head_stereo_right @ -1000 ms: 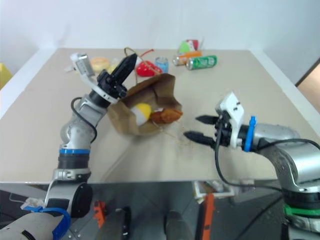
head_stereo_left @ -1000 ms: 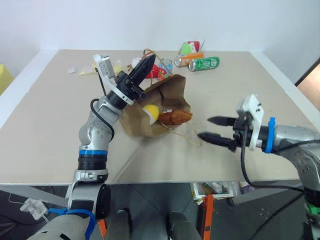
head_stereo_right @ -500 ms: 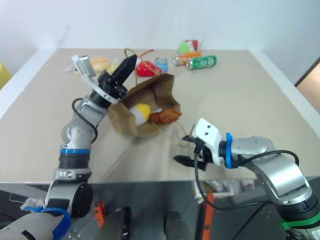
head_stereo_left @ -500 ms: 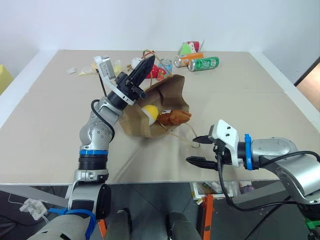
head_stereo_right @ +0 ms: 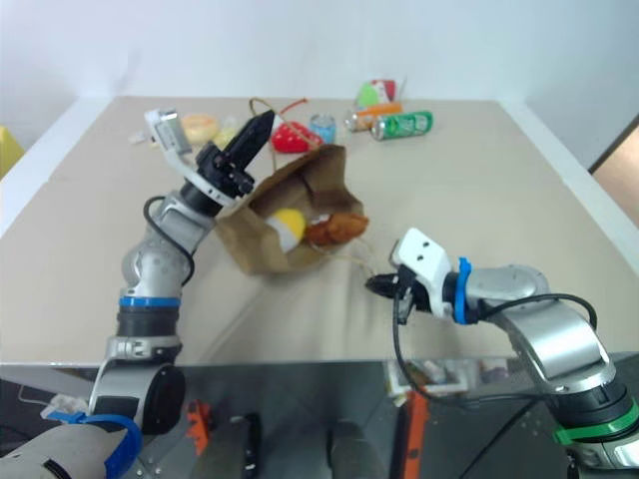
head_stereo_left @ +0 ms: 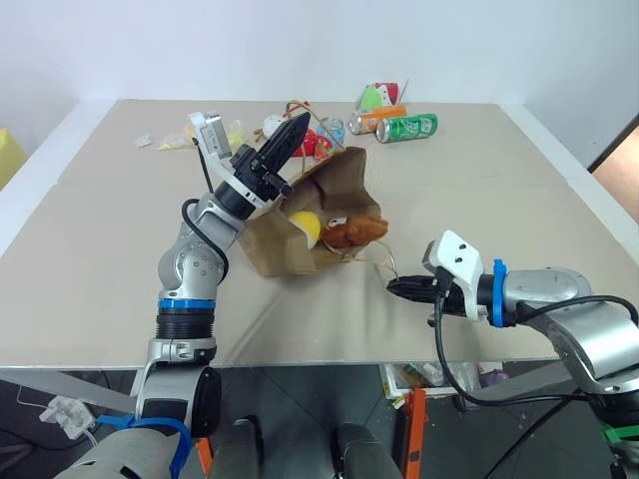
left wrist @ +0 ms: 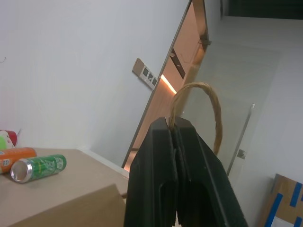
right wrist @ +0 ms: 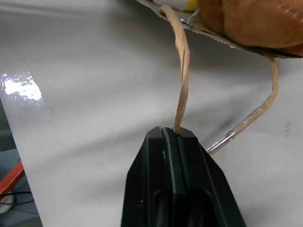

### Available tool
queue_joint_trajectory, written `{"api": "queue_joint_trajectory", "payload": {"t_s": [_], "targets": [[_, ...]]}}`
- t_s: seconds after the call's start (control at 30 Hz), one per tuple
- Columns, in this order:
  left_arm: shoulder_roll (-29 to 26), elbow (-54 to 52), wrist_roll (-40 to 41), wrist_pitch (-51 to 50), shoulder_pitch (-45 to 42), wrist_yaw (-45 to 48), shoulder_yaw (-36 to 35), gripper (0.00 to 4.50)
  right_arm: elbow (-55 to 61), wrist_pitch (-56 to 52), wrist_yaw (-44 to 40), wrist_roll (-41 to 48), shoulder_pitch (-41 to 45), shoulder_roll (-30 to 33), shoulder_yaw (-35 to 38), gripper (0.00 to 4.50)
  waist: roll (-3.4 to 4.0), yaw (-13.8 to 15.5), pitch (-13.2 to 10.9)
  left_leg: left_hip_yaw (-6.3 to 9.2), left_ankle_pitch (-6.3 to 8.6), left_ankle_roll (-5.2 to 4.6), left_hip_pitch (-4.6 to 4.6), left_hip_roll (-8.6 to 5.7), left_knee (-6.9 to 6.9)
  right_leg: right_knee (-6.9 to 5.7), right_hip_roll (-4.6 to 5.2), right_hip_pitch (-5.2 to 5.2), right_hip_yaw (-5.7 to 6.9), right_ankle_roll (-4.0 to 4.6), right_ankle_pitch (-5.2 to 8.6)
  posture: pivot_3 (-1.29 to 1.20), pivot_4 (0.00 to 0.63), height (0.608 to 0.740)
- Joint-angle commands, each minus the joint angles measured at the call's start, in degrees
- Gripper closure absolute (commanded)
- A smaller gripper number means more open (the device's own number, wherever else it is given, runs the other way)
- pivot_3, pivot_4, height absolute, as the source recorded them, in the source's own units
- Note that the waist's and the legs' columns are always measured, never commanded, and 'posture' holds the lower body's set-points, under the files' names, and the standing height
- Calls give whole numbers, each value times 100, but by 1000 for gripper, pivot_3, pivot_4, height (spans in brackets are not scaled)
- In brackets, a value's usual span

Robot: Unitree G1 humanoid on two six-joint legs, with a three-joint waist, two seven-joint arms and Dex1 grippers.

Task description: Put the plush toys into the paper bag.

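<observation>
Next, my left gripper releases the brown paper bag upright on the bare table (head_stereo_left: pixel 346 295) beside my right gripper's end.
The brown paper bag (head_stereo_left: pixel 339 172) lies on its side on the table, its mouth facing my right arm. Both plush toys rest in that mouth: the brown bear-like one (head_stereo_left: pixel 351 232) half out over the lip, the white-and-yellow egg-shaped one (head_stereo_left: pixel 305 228) just behind it. My left gripper (head_stereo_left: pixel 300 125) is raised over the bag and shut on the upper cord handle (left wrist: pixel 208 94). Low over the table in front of the mouth, my right gripper (head_stereo_left: pixel 392 286) is shut on the lower cord handle (right wrist: pixel 182 61).
A green can (head_stereo_left: pixel 407 127), an orange can (head_stereo_left: pixel 374 118), a small blue can (head_stereo_left: pixel 333 130) and a red strawberry plush (head_stereo_left: pixel 312 145) sit behind the bag. Wrappers (head_stereo_left: pixel 170 142) lie at the back left. The table's front edge (head_stereo_left: pixel 300 349) runs just below my right gripper.
My right gripper has come in lower and closer to the bag's mouth, and has shut on the lower cord handle. The left arm has held still.
</observation>
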State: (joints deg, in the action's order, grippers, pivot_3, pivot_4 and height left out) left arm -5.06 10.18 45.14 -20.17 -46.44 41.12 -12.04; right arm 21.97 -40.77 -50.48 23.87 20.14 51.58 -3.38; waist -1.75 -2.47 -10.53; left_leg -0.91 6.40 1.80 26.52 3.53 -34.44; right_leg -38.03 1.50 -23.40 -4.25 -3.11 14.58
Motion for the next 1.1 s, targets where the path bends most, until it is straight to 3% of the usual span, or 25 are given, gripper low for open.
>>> {"api": "queue_joint_trajectory", "payload": {"t_s": [0.03, 0.17, 0.33, 0.53, 0.77, 1.1], "targets": [[23, -237, 131, -9, -129, -66, -70, 4500, -106, 155, 39, 99, 310, 12, 565, 4475, 0, 0, 0, 0, 0, 0, 0, 0, 0, 0, 0, 0, 0, 0, 0, 0, 150, 740], [93, -292, 330, -162, -127, -257, -154, 4500, -437, 139, 269, 518, 1013, -194, 1314, 4475, 0, -2, 0, -1, 0, 0, 0, 0, -1, 0, 0, 0, -1, -6, -6, 0, 150, 740], [254, -464, 746, -594, -89, -688, -250, 4500, -642, 92, 340, 788, 1624, -284, 1653, 4475, 0, 0, 0, 2, 0, 0, 0, 1, 1, 0, -1, 1, 0, -11, -4, 0, 150, 740], [231, -752, 566, -958, 373, -899, 102, 4500, -598, 158, 305, 896, 1969, -362, 1551, 4475, 1, -1, 0, 2, 0, 0, 0, 0, 5, -1, 0, 0, 0, -11, -1, 0, 150, 740], [-256, -1198, 211, -1218, 986, -1343, 148, 4500, 344, -324, -346, 1718, 1838, -260, 1186, 4475, 1, -8, 0, 3, 0, 0, -2, 4, 6, -2, -4, -1, 0, -5, -4, 0, 150, 740], [-178, -1870, 285, -1312, 1263, -1831, 173, 4500, -343, 181, -171, 922, 2219, -461, 569, 4475, 0, 39, 0, -6, 0, 1, -1, 2, -8, -1, 4, 3, -3, 20, 0, 0, 150, 740]]}}
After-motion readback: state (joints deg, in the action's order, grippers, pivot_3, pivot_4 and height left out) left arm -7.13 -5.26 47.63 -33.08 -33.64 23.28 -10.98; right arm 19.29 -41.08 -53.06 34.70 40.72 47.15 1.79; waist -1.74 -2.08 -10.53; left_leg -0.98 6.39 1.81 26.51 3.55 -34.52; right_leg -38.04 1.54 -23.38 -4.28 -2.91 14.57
